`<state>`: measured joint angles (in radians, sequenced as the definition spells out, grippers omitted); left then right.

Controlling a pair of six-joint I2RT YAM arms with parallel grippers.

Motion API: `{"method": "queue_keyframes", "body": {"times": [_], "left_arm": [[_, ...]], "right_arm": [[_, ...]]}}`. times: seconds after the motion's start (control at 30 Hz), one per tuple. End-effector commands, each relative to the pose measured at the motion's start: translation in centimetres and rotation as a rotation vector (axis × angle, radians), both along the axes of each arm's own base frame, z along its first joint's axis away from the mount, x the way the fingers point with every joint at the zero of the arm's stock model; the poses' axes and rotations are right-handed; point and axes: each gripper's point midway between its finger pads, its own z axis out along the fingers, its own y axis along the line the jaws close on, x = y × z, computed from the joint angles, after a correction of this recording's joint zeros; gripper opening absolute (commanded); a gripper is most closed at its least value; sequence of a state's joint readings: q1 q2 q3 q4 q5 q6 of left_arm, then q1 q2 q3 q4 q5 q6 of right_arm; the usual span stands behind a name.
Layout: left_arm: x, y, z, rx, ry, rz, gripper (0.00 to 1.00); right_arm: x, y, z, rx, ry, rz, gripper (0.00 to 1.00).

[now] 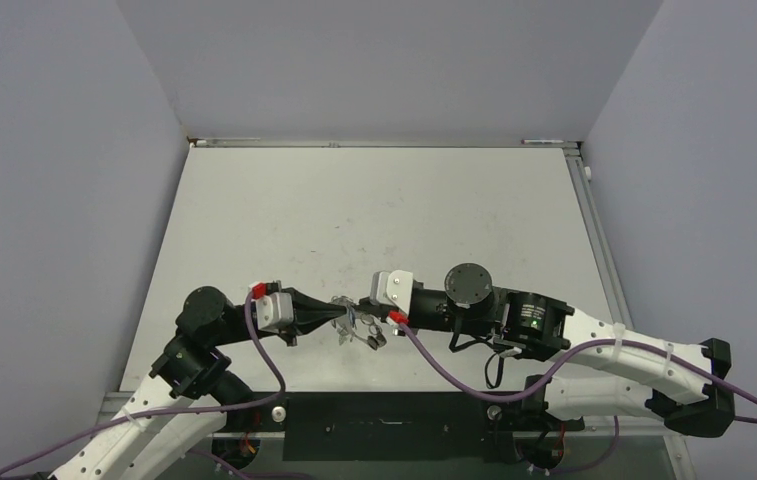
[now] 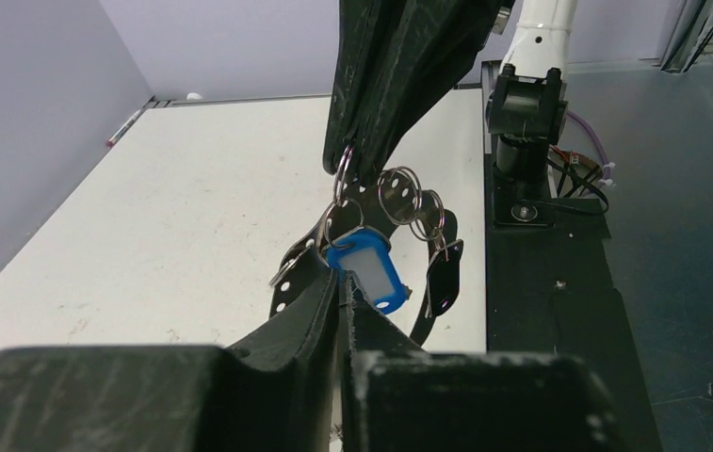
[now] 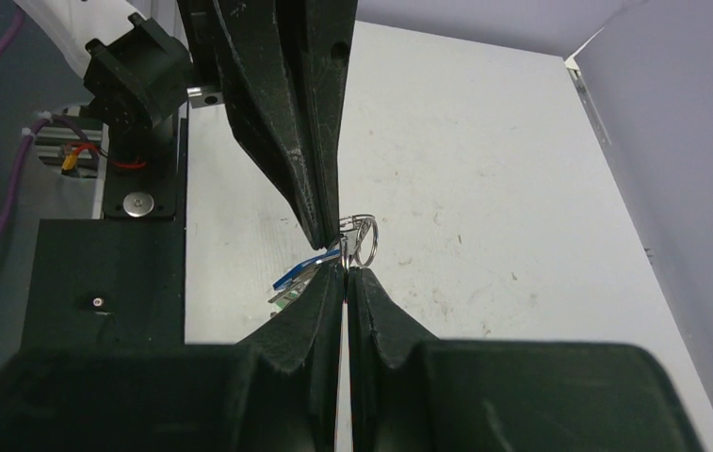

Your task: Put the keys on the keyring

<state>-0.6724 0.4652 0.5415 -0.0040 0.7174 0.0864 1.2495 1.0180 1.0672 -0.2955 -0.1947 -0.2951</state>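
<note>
My left gripper is shut beside the blue key tag, not on its top edge, and it should open and take the silver ring higher up (image 2: 341,185) before my right gripper changes its hold.
Both grippers meet tip to tip above the near middle of the table (image 1: 374,210), with a small bunch of metal between them. My right gripper (image 3: 345,270) is shut on a thin silver ring of the keyring (image 3: 364,237), which has several smaller silver rings (image 2: 399,196) linked to it. My left gripper (image 2: 344,282) is shut beside the blue key (image 2: 371,268) tag, not holding it. A green key edge (image 3: 286,295) shows under the blue one. A black strap with holes (image 2: 286,284) and a black fob (image 2: 445,273) hang from the bunch (image 1: 359,330).
The black base plate (image 2: 559,282) lies in front of the bunch, and the right arm's post (image 2: 526,104) to its front right. A pen (image 2: 126,125) lies at the table's far right edge by the wall. Grey walls close the table in on three sides.
</note>
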Motion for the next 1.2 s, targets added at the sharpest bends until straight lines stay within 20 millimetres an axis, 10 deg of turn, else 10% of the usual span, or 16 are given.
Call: {"method": "queue_keyframes", "body": {"times": [0.0, 0.1, 0.23, 1.17], "left_arm": [[0.2, 0.3, 1.9, -0.031, -0.039, 0.022, 0.04], [-0.1, 0.4, 2.5, -0.054, -0.058, 0.021, 0.40], [-1.5, 0.8, 3.3, -0.103, -0.106, -0.023, 0.56], [-1.7, 0.1, 3.1, -0.096, -0.087, -0.074, 0.25]], "right_arm": [[0.3, 0.3, 4.0, 0.146, -0.031, -0.014, 0.05], [0.4, 0.5, 3.6, 0.142, -0.025, -0.015, 0.05], [0.2, 0.7, 3.1, 0.148, -0.011, -0.009, 0.05], [-3.2, 1.9, 4.1, 0.210, 0.039, 0.161, 0.05]]}}
